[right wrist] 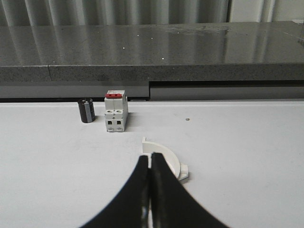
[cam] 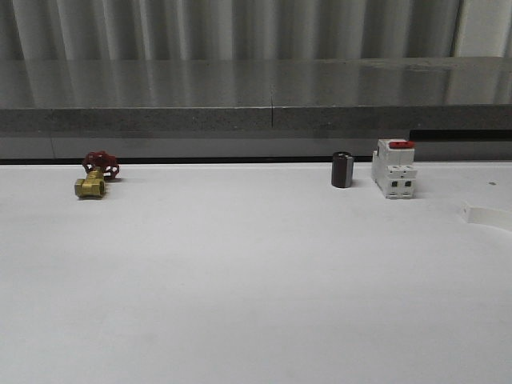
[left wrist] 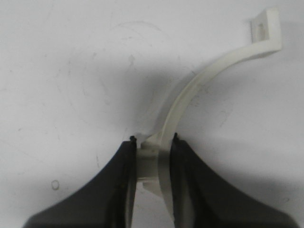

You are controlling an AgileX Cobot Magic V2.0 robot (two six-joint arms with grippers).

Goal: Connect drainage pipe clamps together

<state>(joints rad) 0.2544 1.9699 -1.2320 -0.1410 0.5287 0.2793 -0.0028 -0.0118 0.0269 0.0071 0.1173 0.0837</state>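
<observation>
Next, my left gripper puts the white clamp down on the open table (cam: 205, 236), nearer to me than the gap between brass valve and black cylinder.
One white drainage pipe clamp (left wrist: 204, 80) is held in my left gripper (left wrist: 154, 142), which is shut on the band at its middle, by the block. The band curves away over the white table to a small end tab (left wrist: 266, 23). A second white clamp (right wrist: 168, 156) lies on the table just beyond the tips of my right gripper (right wrist: 150, 156), whose fingers are pressed together with nothing between them. In the front view that clamp (cam: 484, 214) shows at the table's right edge, partly cut off.
A white breaker with a red switch (cam: 393, 168) and a black cylinder (cam: 342, 170) stand at the back right. A brass valve with a red handle (cam: 94, 178) sits back left. A grey ledge (cam: 256, 96) runs behind the table.
</observation>
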